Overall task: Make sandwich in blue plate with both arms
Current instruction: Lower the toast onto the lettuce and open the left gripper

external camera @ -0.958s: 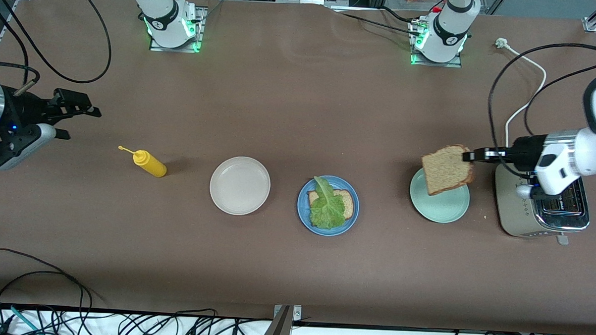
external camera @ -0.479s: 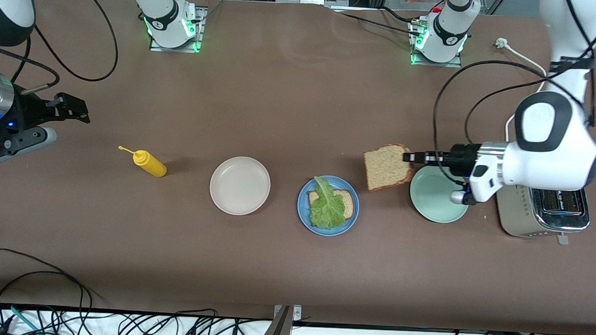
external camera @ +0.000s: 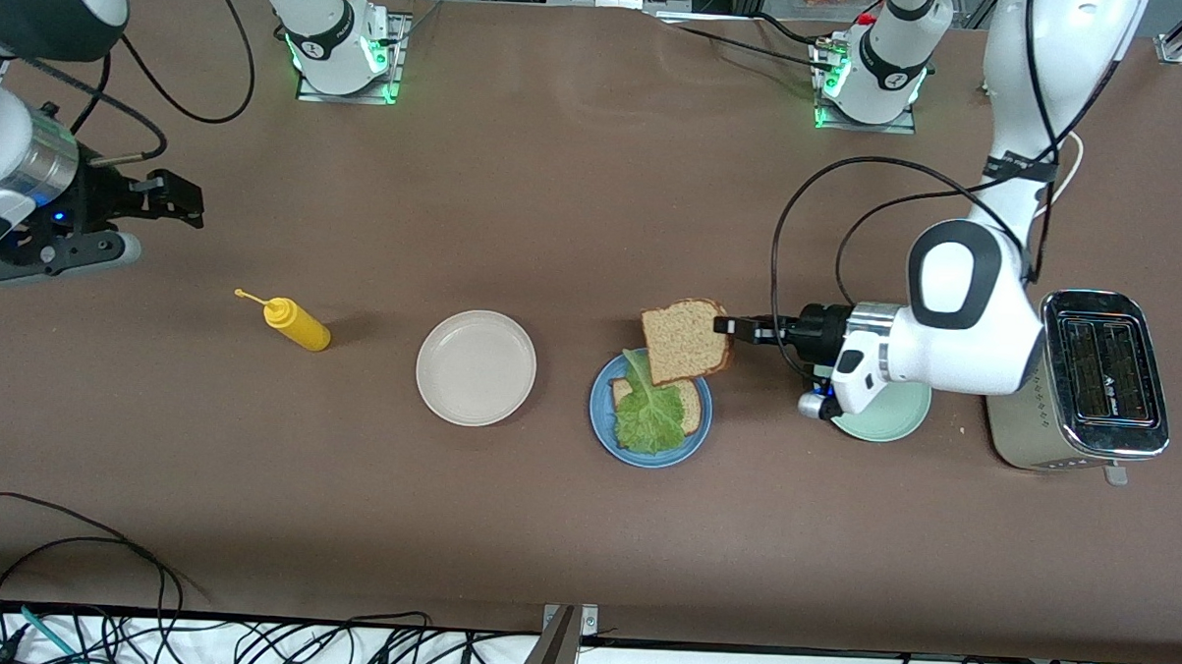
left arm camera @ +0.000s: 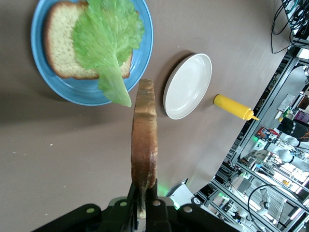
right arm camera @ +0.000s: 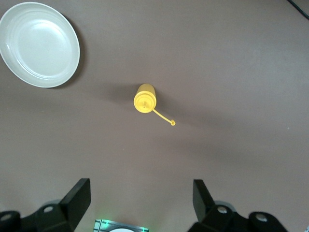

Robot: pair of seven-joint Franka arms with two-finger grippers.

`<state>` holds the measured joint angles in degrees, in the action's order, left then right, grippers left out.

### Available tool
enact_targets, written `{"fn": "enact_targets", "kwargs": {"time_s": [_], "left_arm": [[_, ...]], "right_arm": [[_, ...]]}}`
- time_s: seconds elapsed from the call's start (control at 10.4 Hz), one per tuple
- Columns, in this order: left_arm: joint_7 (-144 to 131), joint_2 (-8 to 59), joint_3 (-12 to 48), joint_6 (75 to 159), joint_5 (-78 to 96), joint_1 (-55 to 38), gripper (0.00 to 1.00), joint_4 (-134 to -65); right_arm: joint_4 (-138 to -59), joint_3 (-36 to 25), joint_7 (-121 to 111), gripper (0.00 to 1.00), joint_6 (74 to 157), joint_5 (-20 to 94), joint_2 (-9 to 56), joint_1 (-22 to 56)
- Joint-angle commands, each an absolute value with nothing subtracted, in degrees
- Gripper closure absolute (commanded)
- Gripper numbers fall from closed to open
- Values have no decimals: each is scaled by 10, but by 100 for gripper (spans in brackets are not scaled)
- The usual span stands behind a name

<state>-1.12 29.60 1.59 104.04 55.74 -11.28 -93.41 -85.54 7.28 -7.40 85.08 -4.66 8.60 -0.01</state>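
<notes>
I will let go of the held bread slice with my left gripper on the green lettuce leaf and lower bread slice (external camera: 667, 380) (left arm camera: 86, 70), near the tip of the lettuce.
The blue plate (external camera: 698, 429) holds one bread slice (external camera: 691, 404) with a green lettuce leaf (external camera: 647, 410) lying on it. My left gripper (external camera: 727, 327) is shut on the crust edge of a second brown bread slice (external camera: 684, 340), held about flat in the air over the plate's rim on the left arm's side. In the left wrist view that held slice (left arm camera: 144, 140) rises from the left gripper (left arm camera: 144, 195), in front of the blue plate (left arm camera: 87, 94) and the lettuce (left arm camera: 106, 41). My right gripper (external camera: 188, 200) hangs open over bare table at the right arm's end, fingers wide apart around nothing (right arm camera: 142, 193).
A yellow squeeze bottle (external camera: 298, 324) and a beige-white plate (external camera: 476, 367) sit toward the right arm's end of the blue plate. A mint-green plate (external camera: 893, 419) lies partly under the left arm. A steel toaster (external camera: 1090, 399) stands at the left arm's end.
The left arm has carried the bread slice from over the mint-green plate across to the blue plate. The right arm has drifted a little toward its base, still open.
</notes>
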Motion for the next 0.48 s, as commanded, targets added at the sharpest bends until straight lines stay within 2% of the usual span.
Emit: {"fn": "enact_targets", "kwargs": {"time_s": [0.0, 0.19, 0.38], "left_arm": [[-7, 324, 8, 1065, 620, -135, 100, -924], [-1, 346, 9, 1104, 621, -141, 100, -916], [67, 365, 9, 1128, 634, -145, 100, -911]], "right_arm": [[-912, 42, -46, 11, 878, -62, 34, 40], [-904, 19, -39, 0, 885, -50, 31, 60], [-899, 9, -38, 0, 888, -8, 41, 51]]}}
